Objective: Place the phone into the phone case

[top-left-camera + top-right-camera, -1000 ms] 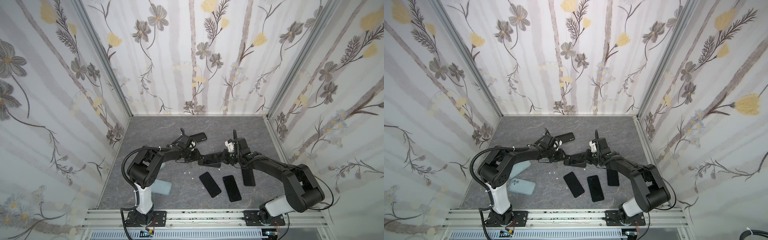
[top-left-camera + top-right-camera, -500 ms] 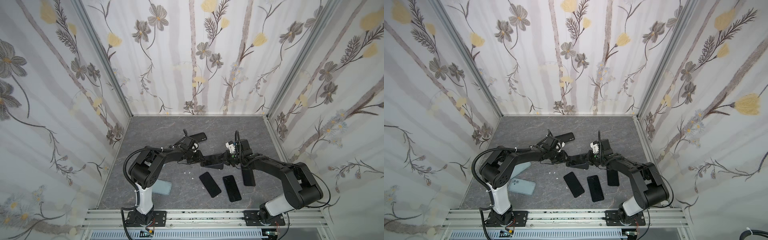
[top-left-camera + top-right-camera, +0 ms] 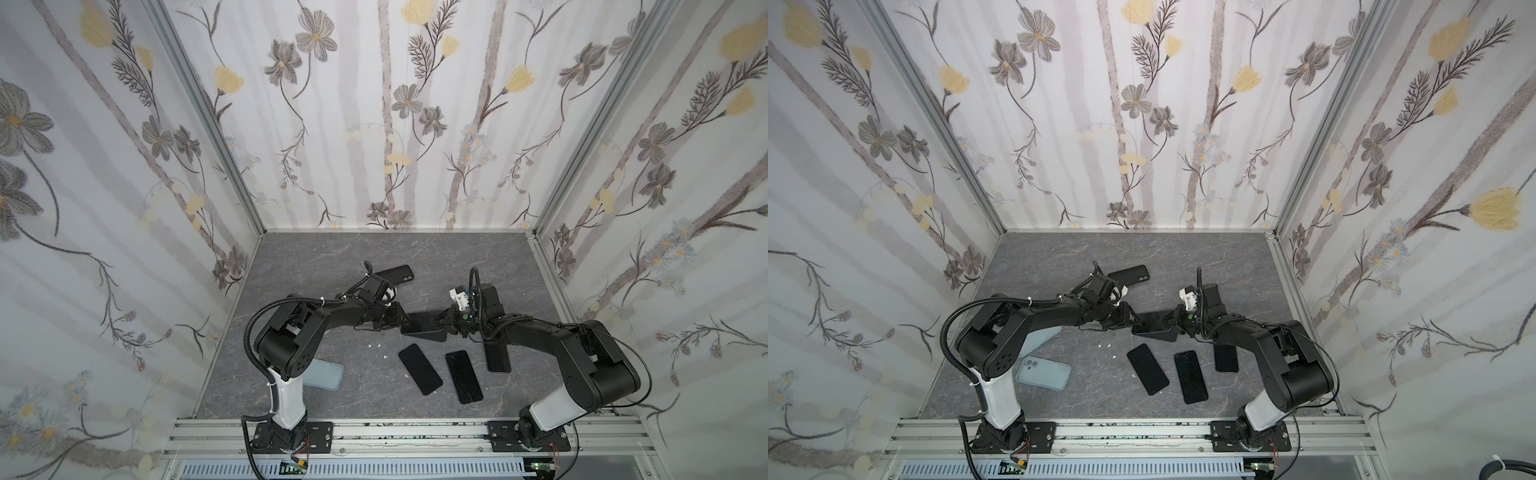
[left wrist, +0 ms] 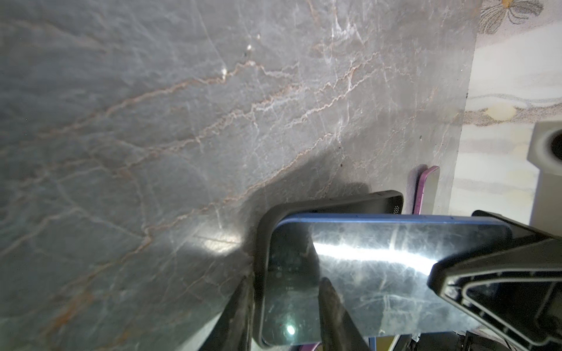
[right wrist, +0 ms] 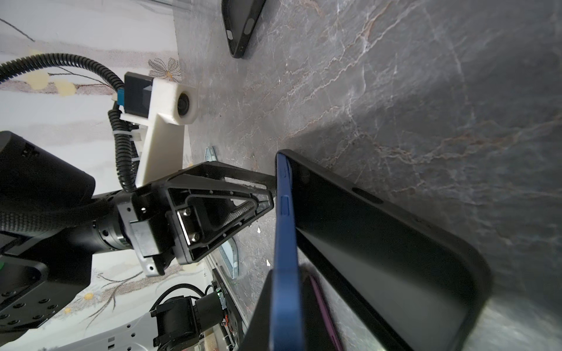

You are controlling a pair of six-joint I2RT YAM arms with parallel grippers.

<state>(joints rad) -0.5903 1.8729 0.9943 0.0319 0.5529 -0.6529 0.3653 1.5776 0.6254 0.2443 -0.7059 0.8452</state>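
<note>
The robot's right gripper needs to let go of the blue phone in the black phone case [image 3: 421, 322] [image 5: 377, 254] that the left gripper braces at one end.
A blue phone [image 5: 284, 243] with a dark screen [image 4: 380, 273] is tilted up off the table, one end sitting in a black phone case [image 5: 380, 243]. The rest of the phone stands apart from the case in a wedge. My left gripper [image 4: 284, 291] is shut on that end, one finger outside the case [image 4: 334, 203] and one on the screen. My right gripper [image 5: 286, 288] is shut on the phone's opposite end. In both top views the two grippers [image 3: 401, 322] [image 3: 442, 324] meet at mid-table with the phone and case [image 3: 1154, 326] between them.
Three dark phones [image 3: 419, 374] [image 3: 463, 376] [image 3: 496, 357] lie flat in front of the grippers. A spare black case [image 3: 392, 274] lies behind the left arm. A light blue case [image 3: 1044, 372] lies near the left arm's base. Papered walls enclose the table on three sides.
The phone and case have shifted slightly to the right together with both grippers. Both grips hold as before.
</note>
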